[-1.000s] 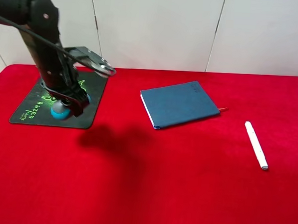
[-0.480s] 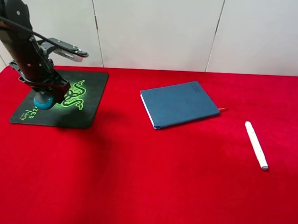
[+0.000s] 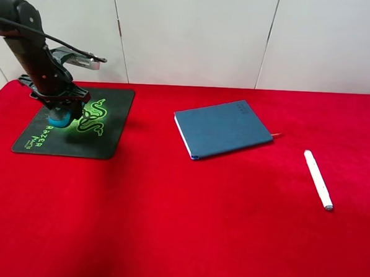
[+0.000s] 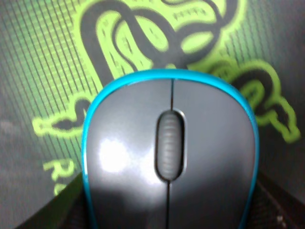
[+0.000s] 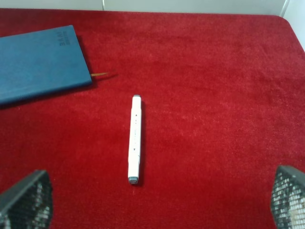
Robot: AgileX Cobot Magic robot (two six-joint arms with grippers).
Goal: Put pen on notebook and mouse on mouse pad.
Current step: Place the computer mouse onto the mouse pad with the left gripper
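My left gripper is to let go of the mouse on the green logo of the mouse pad (image 3: 77, 118) (image 4: 155, 95), towards the green lettering.
The grey mouse (image 3: 62, 119) with blue sides is held low over the black mouse pad (image 3: 104, 143), beside its green logo; I cannot tell if it touches the pad. My left gripper (image 3: 61, 110) is shut on it. Up close in the left wrist view, the mouse (image 4: 169, 157) fills the picture above the mouse pad (image 4: 43, 57), with dark fingers (image 4: 281, 207) at its sides. The dark blue notebook (image 3: 223, 129) lies closed mid-table. Further right rests the white pen (image 3: 317, 179). Above the pen (image 5: 135, 139) and notebook (image 5: 40, 62), my right gripper (image 5: 157, 200) hangs open and empty.
A red cloth (image 3: 186, 225) covers the whole table. A white panelled wall (image 3: 196, 33) stands close behind the table's back edge. The notebook's red ribbon (image 3: 277, 136) pokes out towards the pen. The right arm stays outside the exterior high view.
My left gripper carried the mouse from the pad's front middle to its left side, then a little back towards the logo. Pen and notebook have not moved.
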